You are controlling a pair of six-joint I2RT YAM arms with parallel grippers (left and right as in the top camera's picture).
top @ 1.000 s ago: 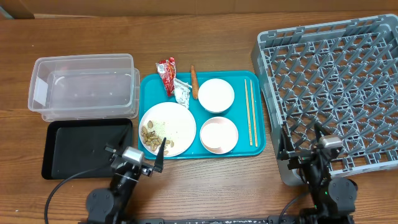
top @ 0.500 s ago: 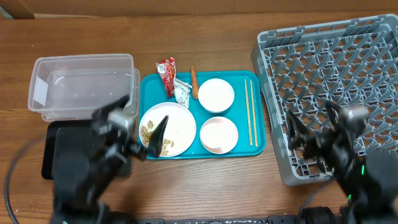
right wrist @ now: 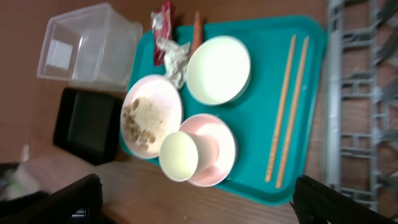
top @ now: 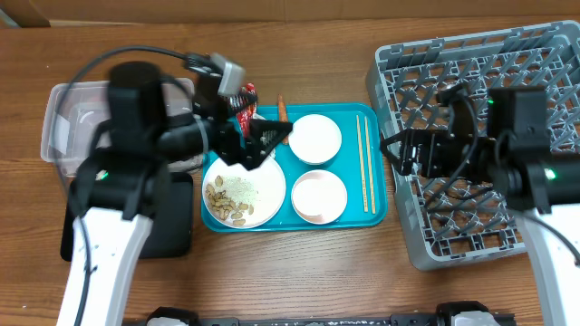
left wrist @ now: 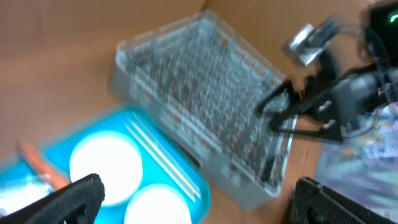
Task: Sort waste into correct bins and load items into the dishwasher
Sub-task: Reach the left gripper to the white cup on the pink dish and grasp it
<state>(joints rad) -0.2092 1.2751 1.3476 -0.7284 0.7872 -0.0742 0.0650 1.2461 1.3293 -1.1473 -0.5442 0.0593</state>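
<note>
My left gripper will next go to the cup in the front bowl and grab the cup's rim (top: 297,192) on the side closest to the plate.
The teal tray (top: 376,213) holds a plate with nuts and rice scraps (top: 243,188), a white bowl, a pink bowl with a white cup in it, chopsticks (top: 364,163), an orange carrot (top: 282,109) and a red wrapper (top: 243,95). The silver wrapper (right wrist: 173,53) shows in the right wrist view; overhead my left gripper covers it. My left gripper (top: 258,143) is open and empty, raised over the tray's back left. My right gripper (top: 408,156) is open and empty, raised over the left edge of the grey rack (top: 489,72). The clear tub (top: 63,127) and black tray (top: 172,226) lie at the left.
In the left wrist view my open fingers (left wrist: 196,205) frame the bowls (left wrist: 106,165), chopsticks (left wrist: 161,158) and rack (left wrist: 205,106). In the right wrist view my open fingers (right wrist: 199,205) hang over the tray's front edge (right wrist: 249,180). Bare wood lies in front.
Both arms have risen from the table's front edge and swung in. The left gripper now hangs over the tray's back left, the right over the rack's left edge.
</note>
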